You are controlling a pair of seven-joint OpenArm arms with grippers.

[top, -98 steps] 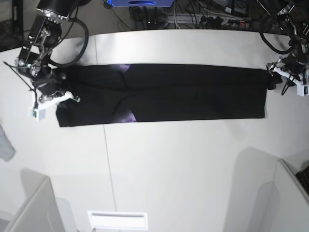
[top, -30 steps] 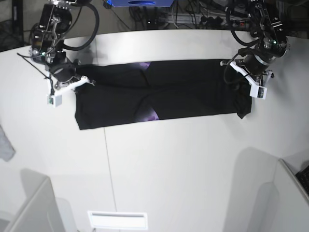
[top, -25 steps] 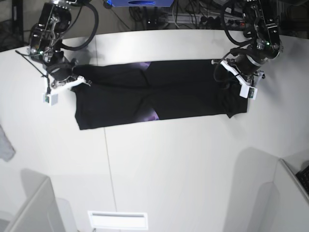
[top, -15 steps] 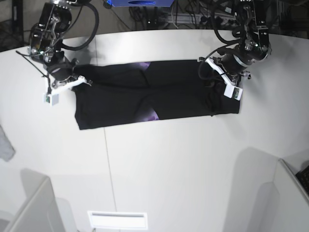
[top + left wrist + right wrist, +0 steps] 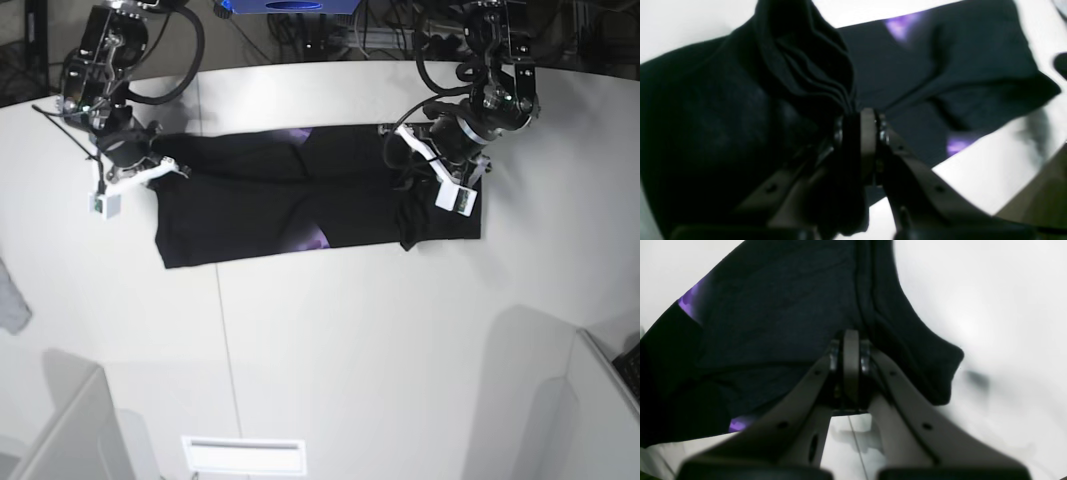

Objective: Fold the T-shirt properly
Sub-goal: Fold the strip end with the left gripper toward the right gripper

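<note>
My left gripper is going to let go of the T-shirt's raised end on the black strip [image 5: 321,192] [image 5: 922,90] between the bits of purple print.
The black T-shirt [image 5: 250,210] lies across the white table [image 5: 330,350] as a long folded strip, with bits of purple print [image 5: 315,240] showing at its creases. My left gripper [image 5: 405,170] is shut on the strip's right end, holding it raised and doubled back over the shirt. In the left wrist view the left gripper [image 5: 857,126] pinches several bunched layers of the T-shirt [image 5: 940,66]. My right gripper [image 5: 172,165] is shut on the far-left corner. In the right wrist view the right gripper [image 5: 850,350] clamps the hem of the T-shirt [image 5: 773,306].
A small grey cloth scrap [image 5: 10,300] lies at the table's left edge. White partition walls stand at the bottom left [image 5: 70,430] and bottom right [image 5: 600,400], with a white slotted panel [image 5: 243,455] between them. Cables [image 5: 400,30] run behind the table.
My left gripper has carried the shirt's right end steadily toward the left of the base view, shortening the strip. The right gripper has held still over the last second.
</note>
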